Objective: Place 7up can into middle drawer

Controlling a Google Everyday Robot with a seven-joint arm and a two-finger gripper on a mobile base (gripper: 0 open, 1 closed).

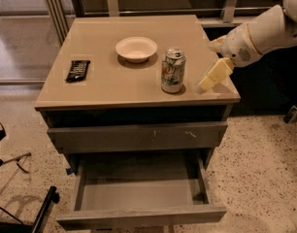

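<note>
Next, my gripper closes around the middle of the 7up can (173,72), between the can's top rim and its base.
The 7up can (173,70) stands upright on the tan cabinet top (114,86), near its front right, whitish-silver with green print. My gripper (207,82) hangs at the end of the white arm coming in from the right. It is just right of the can, at about the can's lower half, and apart from it. It holds nothing. The middle drawer (143,216) is pulled open below, showing a bare grey floor, with nothing in it.
A white bowl (136,48) sits behind and left of the can. A black flat packet (77,70) lies at the left of the top. A shut grey drawer front with pale scratch marks (139,137) is above the open drawer. A black stand leg (44,212) is at lower left.
</note>
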